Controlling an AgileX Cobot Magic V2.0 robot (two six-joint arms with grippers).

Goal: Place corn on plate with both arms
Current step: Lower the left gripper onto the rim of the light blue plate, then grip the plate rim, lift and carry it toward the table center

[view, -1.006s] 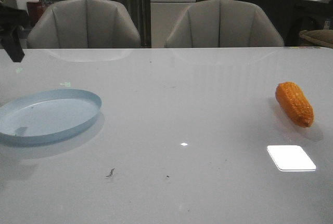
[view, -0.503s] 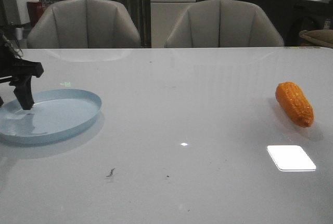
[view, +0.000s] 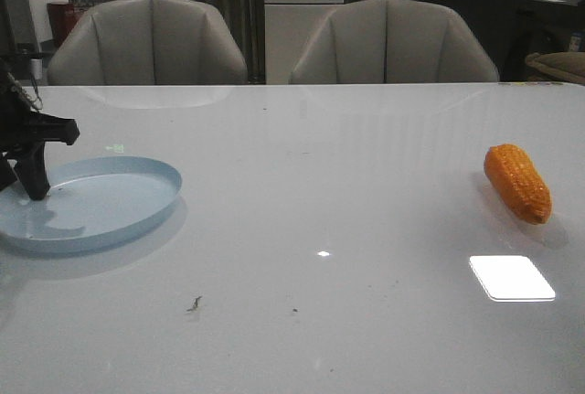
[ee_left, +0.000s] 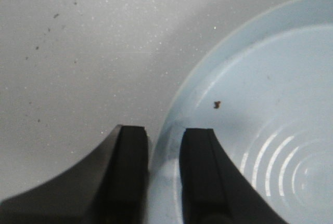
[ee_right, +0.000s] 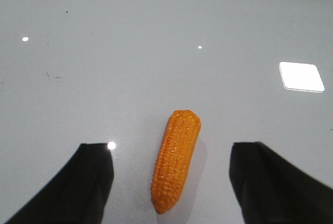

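Note:
The robot's right gripper needs to next move down to the middle of the orange corn (view: 515, 178) (ee_right: 176, 159) and shut there, with its fingers on either side.
The pale blue plate (view: 101, 204) lies at the table's left. My left gripper (view: 35, 188) is at its far-left rim. In the left wrist view its fingers (ee_left: 164, 130) stand close together with the plate's rim (ee_left: 260, 73) between them, one inside the plate and one outside. The orange corn (view: 518, 182) lies on the table at the far right, apart from the plate. My right gripper (ee_right: 173, 148) does not show in the front view. In the right wrist view it is wide open above the table, with the corn (ee_right: 177, 159) lying between its fingers, untouched.
A bright rectangular light reflection (view: 512, 277) lies on the table just in front of the corn. A small dark speck (view: 194, 303) lies in front of the plate. Two grey chairs (view: 146, 42) stand behind the table's far edge.
My left arm came down from the upper left onto the plate's rim and its fingers closed around it. The plate shifted slightly to the right. The corn has not moved.

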